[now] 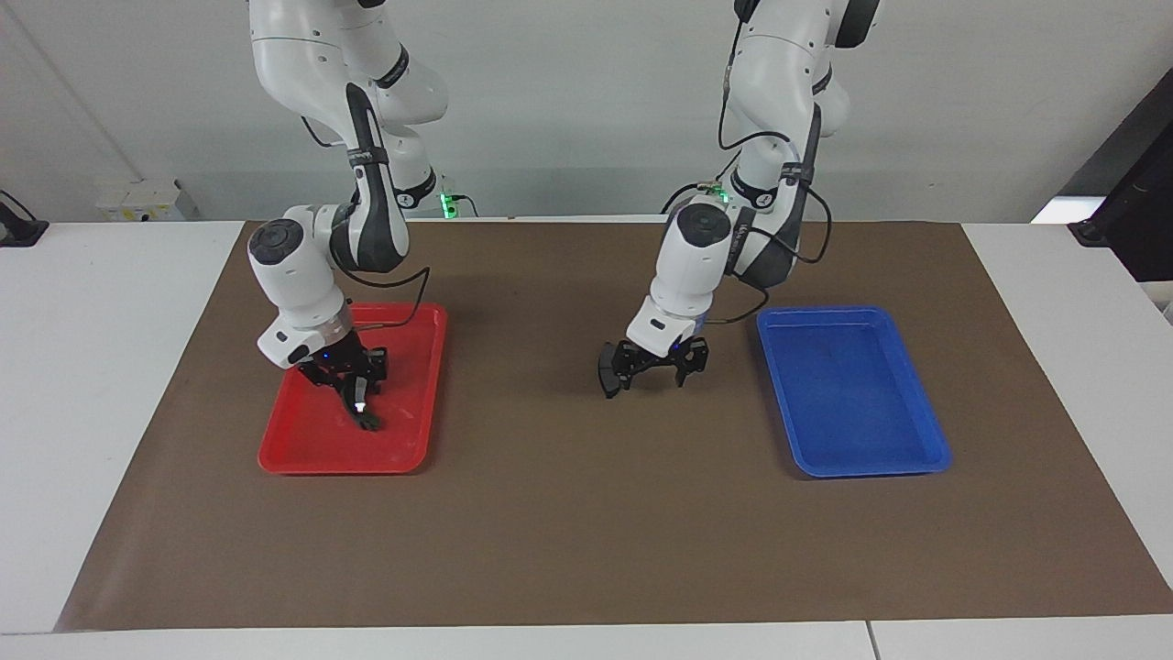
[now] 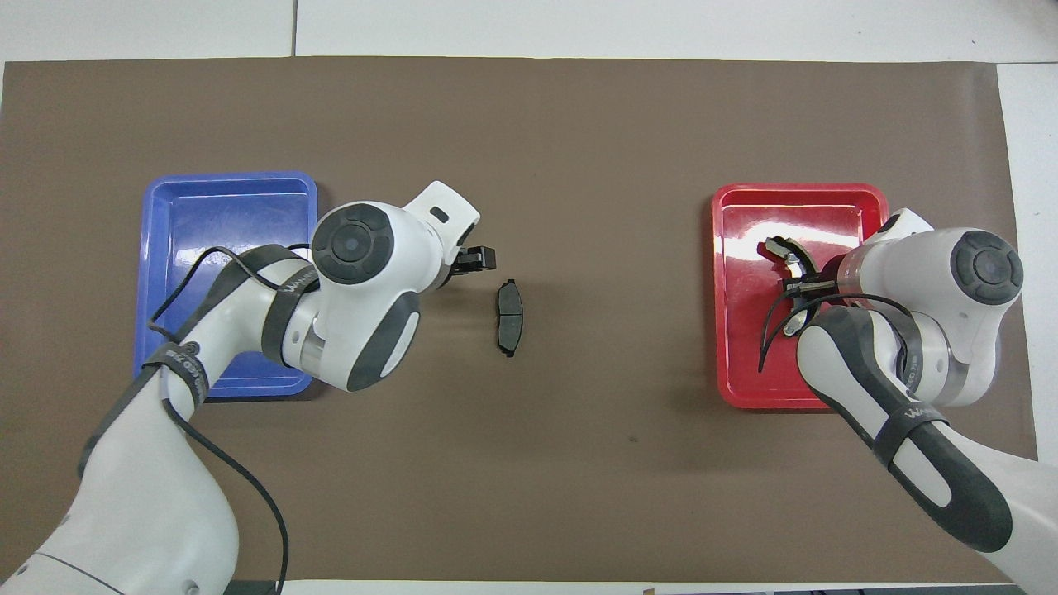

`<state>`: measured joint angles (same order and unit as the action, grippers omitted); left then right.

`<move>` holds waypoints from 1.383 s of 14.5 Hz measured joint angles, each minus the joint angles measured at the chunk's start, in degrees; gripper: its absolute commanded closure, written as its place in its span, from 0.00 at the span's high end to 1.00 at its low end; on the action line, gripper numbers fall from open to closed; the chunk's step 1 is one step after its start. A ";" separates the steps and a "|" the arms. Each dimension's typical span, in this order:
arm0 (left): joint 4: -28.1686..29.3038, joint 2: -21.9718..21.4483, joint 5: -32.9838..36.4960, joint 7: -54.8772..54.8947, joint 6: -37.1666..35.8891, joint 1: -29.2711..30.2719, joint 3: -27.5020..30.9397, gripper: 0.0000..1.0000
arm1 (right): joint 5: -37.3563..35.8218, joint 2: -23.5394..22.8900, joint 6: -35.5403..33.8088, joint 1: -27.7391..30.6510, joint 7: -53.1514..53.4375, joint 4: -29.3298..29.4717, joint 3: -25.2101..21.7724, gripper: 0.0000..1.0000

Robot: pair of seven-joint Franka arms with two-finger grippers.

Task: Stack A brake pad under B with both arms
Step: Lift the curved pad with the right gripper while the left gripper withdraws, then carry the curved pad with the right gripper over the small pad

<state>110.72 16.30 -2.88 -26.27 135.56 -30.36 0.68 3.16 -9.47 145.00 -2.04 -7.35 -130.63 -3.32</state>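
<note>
The dark grey A brake pad is lying on the brown mat. Next, my right gripper releases B on top of the dark grey A brake pad (image 2: 516,319).
The A brake pad (image 1: 607,370) (image 2: 508,318), short, flat and dark grey, lies on the brown mat near the table's middle. My left gripper (image 1: 656,370) (image 2: 473,259) is open and empty just above the mat. It is close beside the pad, toward the left arm's end. B (image 1: 367,419) (image 2: 785,254), the long black crescent with a silver strip, is in the red tray (image 1: 316,449) (image 2: 748,364). My right gripper (image 1: 354,389) (image 2: 808,286) is low in that tray and shut across B's middle. I cannot tell whether B is off the tray floor.
An empty blue tray (image 1: 857,403) (image 2: 223,211) lies on the mat toward the left arm's end, beside the left gripper. The brown mat (image 1: 568,532) covers most of the white table.
</note>
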 measured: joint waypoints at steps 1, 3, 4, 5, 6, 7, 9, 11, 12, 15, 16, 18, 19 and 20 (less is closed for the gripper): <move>-0.43 -1.20 0.00 4.09 -2.53 2.35 0.09 1.00 | 0.00 0.01 -0.43 0.00 0.00 0.16 0.00 0.00; -2.90 -2.93 -0.01 11.91 -9.83 7.20 0.21 1.00 | 0.00 0.01 -2.85 -0.01 -0.03 1.05 0.01 0.00; -4.81 -3.41 -0.01 15.49 -13.62 9.50 0.26 1.00 | 0.00 0.01 -4.79 -0.03 -0.04 1.88 0.03 0.00; -6.90 -3.74 -0.01 18.98 -17.20 11.60 0.32 1.00 | -0.01 0.04 -7.05 -0.08 -0.04 3.07 0.11 0.00; -9.15 -3.96 -0.01 22.25 -20.74 13.63 0.42 1.00 | -0.01 0.11 -9.91 -0.11 -0.03 4.79 0.36 0.00; -11.39 -4.12 -0.01 25.27 -24.10 15.68 0.52 1.00 | 0.00 0.27 -12.82 -0.30 0.25 6.81 0.78 0.00; -15.13 -4.42 -0.01 31.03 -29.98 19.73 0.63 1.00 | 0.01 0.81 -17.52 -3.03 4.71 10.63 1.45 0.00; -17.00 -5.50 -0.01 35.74 -33.59 23.04 0.72 1.00 | 0.01 1.04 -19.07 -8.83 13.13 13.09 1.82 0.00; -17.33 -6.30 -0.01 37.60 -34.77 24.30 0.75 1.00 | 0.01 1.02 -18.99 -12.12 17.14 13.71 2.01 0.00; -17.44 -9.48 0.03 40.14 -38.85 26.90 0.83 1.00 | 0.00 0.53 -17.51 -20.42 27.82 14.53 2.31 0.00; -17.44 -10.60 0.19 40.33 -40.30 27.30 0.89 1.00 | -0.01 -0.12 -16.81 -22.55 30.90 14.70 2.32 0.00; -17.43 -12.58 0.94 40.42 -42.53 27.58 0.89 1.00 | -0.98 -2.61 -15.45 -26.71 36.16 16.10 2.31 0.00; -17.42 -13.31 1.22 40.42 -43.26 27.58 0.88 1.00 | -1.64 -4.36 -15.38 -28.67 39.00 17.51 2.31 0.00; -17.35 -13.83 1.34 40.42 -43.69 27.58 0.86 1.00 | -2.22 -6.28 -15.36 -30.48 42.06 19.28 2.32 0.00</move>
<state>93.37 2.47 -1.54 14.16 91.87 -2.78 1.54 0.95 -15.75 129.63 -32.52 34.70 -111.35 -0.99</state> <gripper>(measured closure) 0.000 0.568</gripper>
